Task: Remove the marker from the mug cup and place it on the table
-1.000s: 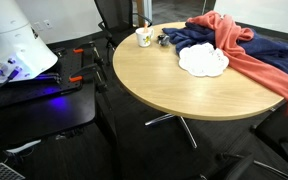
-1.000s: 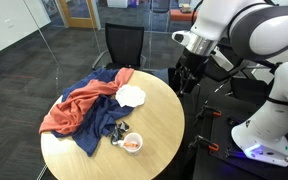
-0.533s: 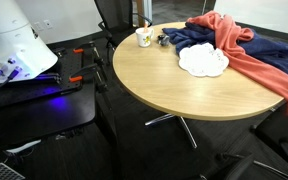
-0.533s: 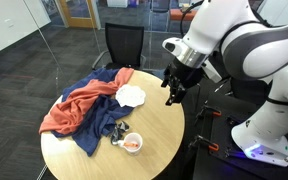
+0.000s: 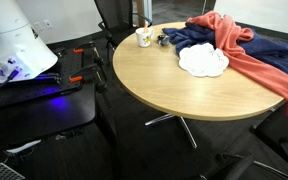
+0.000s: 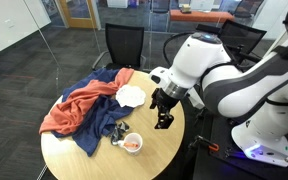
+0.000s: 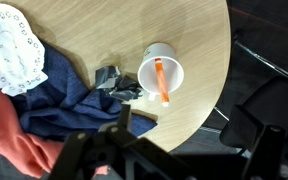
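Observation:
Next, my gripper goes to the orange-red marker's upper end (image 5: 147, 23) (image 7: 165, 99), sticking out above the white mug cup's rim, and closes there.
The small white mug cup (image 7: 150, 68) stands near the edge of the round tan table (image 7: 199, 35), with the orange-red marker (image 7: 161, 82) leaning inside it. In both exterior views the mug (image 5: 143, 38) (image 6: 132, 143) sits at the table's rim (image 5: 184, 95) (image 6: 156, 150). My gripper (image 6: 164, 120) hangs above the table, a little away from the mug toward the table's edge on the arm's side. In the wrist view its dark fingers (image 7: 196, 148) are spread wide and hold nothing. The mug lies ahead of them, apart.
A white scalloped doily (image 7: 9, 45) (image 6: 132, 96) (image 5: 203, 61) lies by a blue cloth (image 7: 74, 100) and a red cloth (image 6: 74, 105). A small dark grey crumpled object (image 7: 119, 82) touches the mug's side. Black chairs (image 6: 124, 45) (image 7: 274, 105) stand round the table.
The arm has swung down from beside the table and over the tabletop toward the mug. Mug, marker, doily and cloths have not moved.

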You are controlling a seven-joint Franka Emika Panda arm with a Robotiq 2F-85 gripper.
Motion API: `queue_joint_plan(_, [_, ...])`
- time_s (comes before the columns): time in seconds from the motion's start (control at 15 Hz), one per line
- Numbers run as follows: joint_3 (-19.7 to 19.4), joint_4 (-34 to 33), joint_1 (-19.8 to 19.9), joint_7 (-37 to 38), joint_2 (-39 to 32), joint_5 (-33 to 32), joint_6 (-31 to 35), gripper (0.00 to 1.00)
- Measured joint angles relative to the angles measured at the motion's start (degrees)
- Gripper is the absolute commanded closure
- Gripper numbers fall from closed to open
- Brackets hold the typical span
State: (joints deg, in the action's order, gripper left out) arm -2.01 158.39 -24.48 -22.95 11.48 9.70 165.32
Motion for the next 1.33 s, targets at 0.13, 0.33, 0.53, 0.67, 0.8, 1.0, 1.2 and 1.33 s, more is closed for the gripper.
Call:
queue_joint_plan(0.13, [0.06,-1.51,-1.09,-2.53,-4.66,3.55,2.78,0.00])
queue_joint_plan(0.33, [-0.05,-4.94,-2.14,-4.94,-11.21,6.79,5.32,0.00])
queue_joint_plan(0.53, [0.09,-8.98,-2.26,-5.18,-17.10,7.55,6.24,0.00])
queue_joint_plan(0.67, [0.25,-11.50,-2.23,-5.18,-20.52,7.57,6.44,0.00])
queue_joint_plan(0.8, [0.90,-13.52,-2.07,-5.18,-23.15,7.87,6.44,0.00])
queue_joint_plan(1.0, [1.30,-14.61,-2.06,-5.18,-24.53,8.13,6.44,0.00])
queue_joint_plan(1.2, [2.49,-14.68,-0.67,-4.02,-24.54,6.14,6.44,0.00])
queue_joint_plan(1.33, [6.54,-14.66,3.90,-0.17,-24.74,0.81,6.44,0.00])
